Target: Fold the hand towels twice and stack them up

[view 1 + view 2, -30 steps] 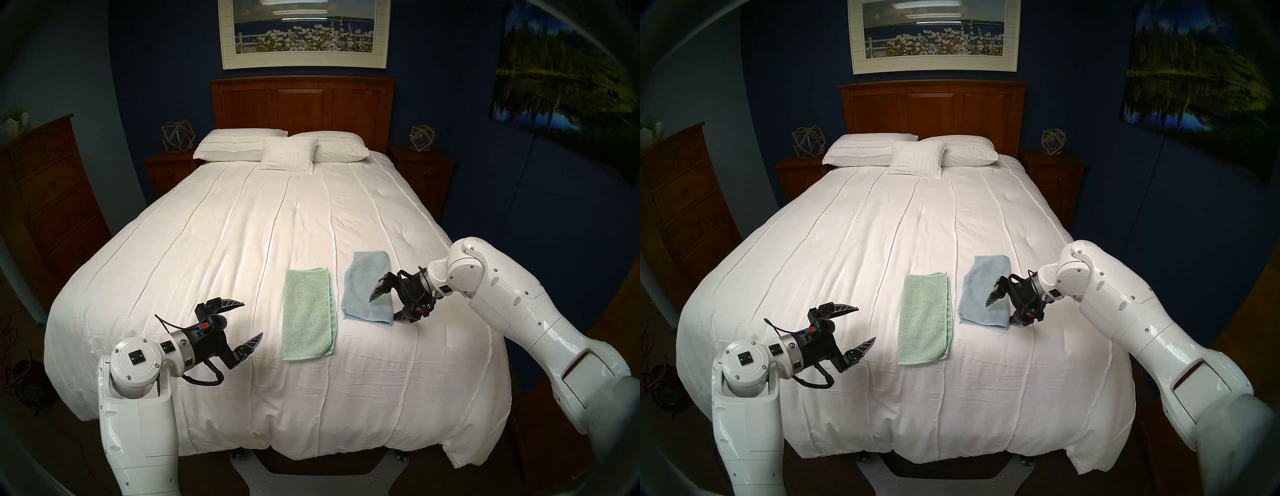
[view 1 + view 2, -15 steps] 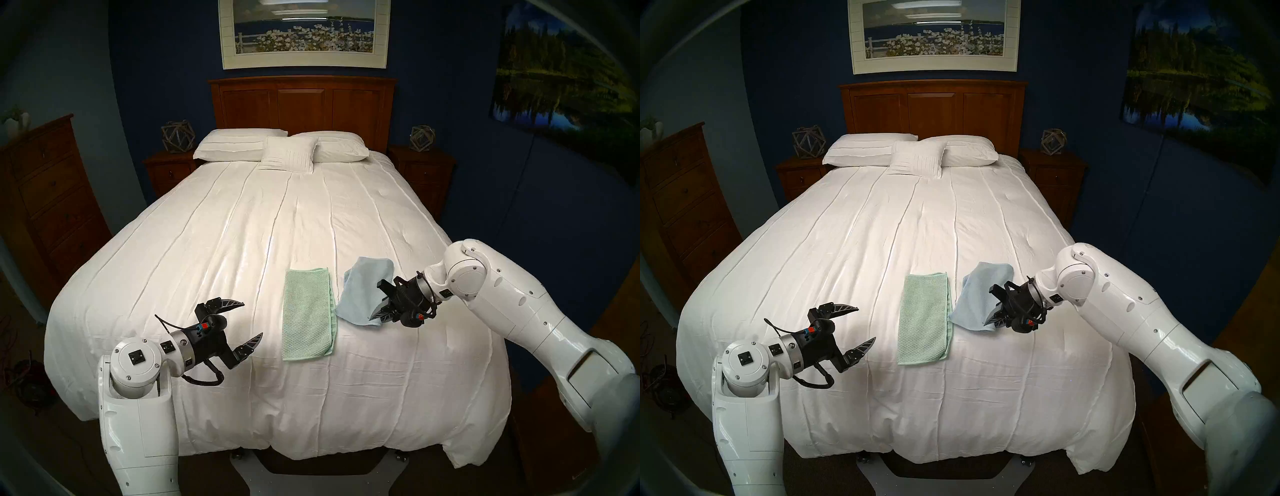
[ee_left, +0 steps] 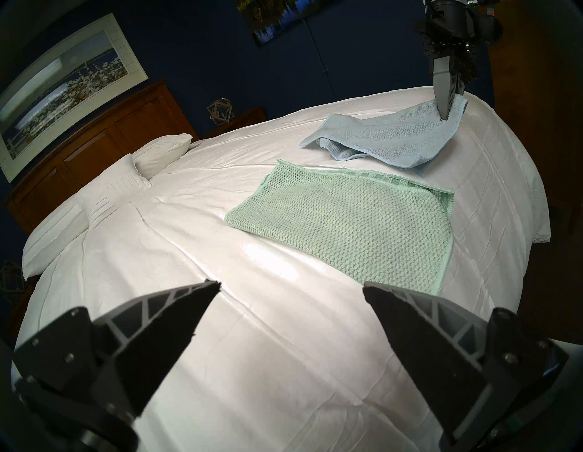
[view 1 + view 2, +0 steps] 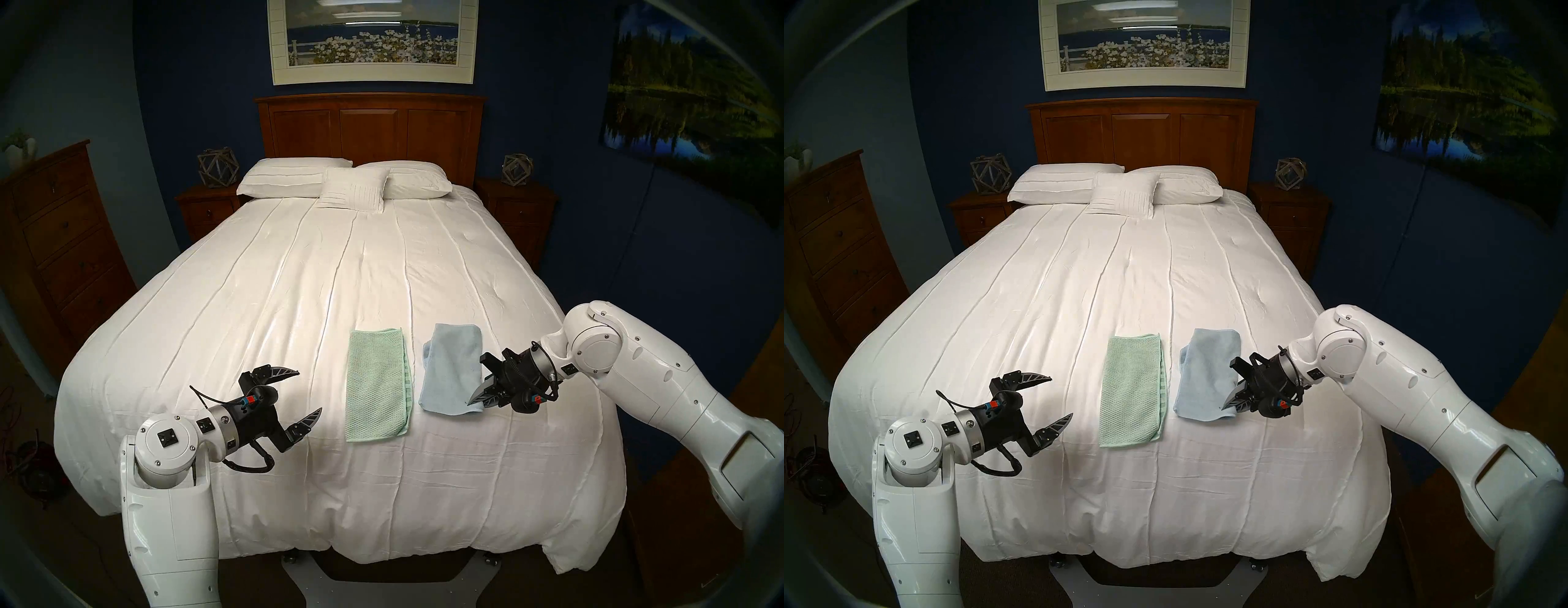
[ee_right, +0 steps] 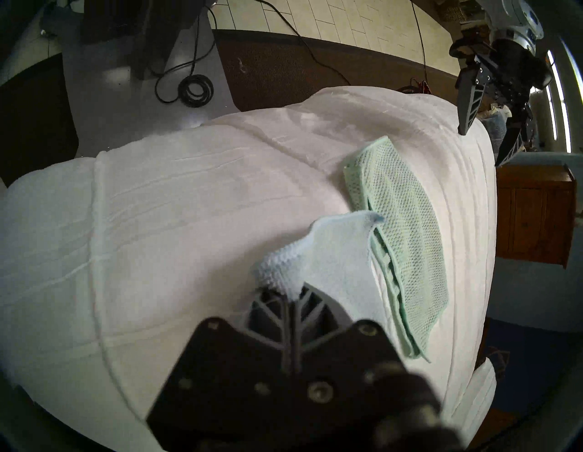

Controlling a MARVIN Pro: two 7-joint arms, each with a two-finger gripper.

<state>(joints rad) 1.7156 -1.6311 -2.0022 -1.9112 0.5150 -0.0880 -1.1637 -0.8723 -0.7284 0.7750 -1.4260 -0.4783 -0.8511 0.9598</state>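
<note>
My right hand will lay the blue towel's near corner on its far corner (image 4: 478, 328), away from the green towel.
Two hand towels lie side by side on the white bedspread (image 4: 297, 297). The mint green waffle towel (image 4: 377, 382) (image 4: 1132, 390) (image 3: 347, 221) (image 5: 403, 221) lies flat, folded into a long rectangle. To its right is the light blue plush towel (image 4: 449, 369) (image 4: 1208, 373) (image 3: 394, 139) (image 5: 340, 252), rumpled along its left edge. My right gripper (image 4: 471, 401) (image 4: 1225, 406) (image 3: 444, 116) (image 5: 296, 290) is shut on the blue towel's near right corner. My left gripper (image 4: 309, 390) (image 4: 1062, 395) (image 3: 290, 284) (image 5: 479, 148) hovers open and empty left of the green towel.
Three white pillows (image 4: 352, 182) rest against the wooden headboard (image 4: 369, 127) at the far end. A tall wooden dresser (image 4: 63, 254) stands left of the bed, and nightstands (image 4: 517, 208) flank the headboard. The bed's near edge drops off just below the towels.
My right gripper went from open over the blue towel to shut on its near right corner, dragged it left, then pulled it back right and nearer. The left arm stayed still.
</note>
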